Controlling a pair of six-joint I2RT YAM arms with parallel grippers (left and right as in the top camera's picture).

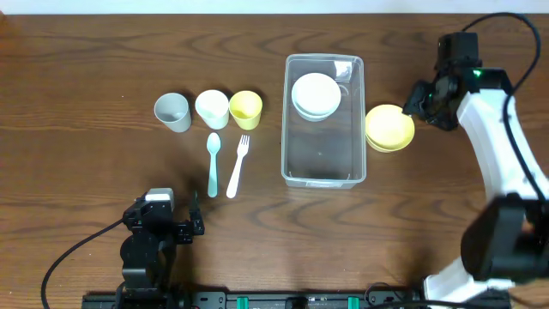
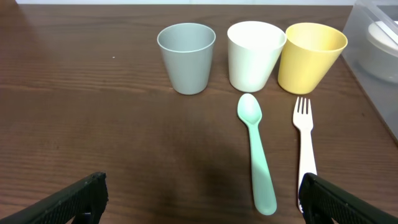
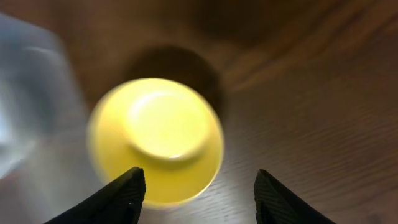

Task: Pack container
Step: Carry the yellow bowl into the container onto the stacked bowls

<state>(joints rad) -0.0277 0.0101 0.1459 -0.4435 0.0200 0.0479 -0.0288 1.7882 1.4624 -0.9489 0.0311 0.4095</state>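
Note:
Next, my right gripper grips the yellow bowl's rim (image 1: 413, 131) (image 3: 216, 171), on the side that faces away from the clear container.
The clear container (image 1: 296, 167) stands in the middle of the table with white bowls (image 1: 315, 94) stacked in its far end. A yellow bowl (image 1: 390, 129) sits just right of it; it also shows blurred in the right wrist view (image 3: 155, 140). My right gripper (image 3: 198, 196) is open, above and beside that bowl, empty; in the overhead view (image 1: 418, 105) it is to the bowl's right. My left gripper (image 2: 199, 199) is open and empty near the front edge, facing the grey cup (image 2: 186, 57), white cup (image 2: 255, 55), yellow cup (image 2: 311, 56), green spoon (image 2: 258, 155) and white fork (image 2: 305, 146).
The cups (image 1: 172, 112) stand in a row left of the container, with the spoon (image 1: 213, 163) and fork (image 1: 238, 166) laid in front of them. The container's corner (image 2: 379, 37) shows at the right of the left wrist view.

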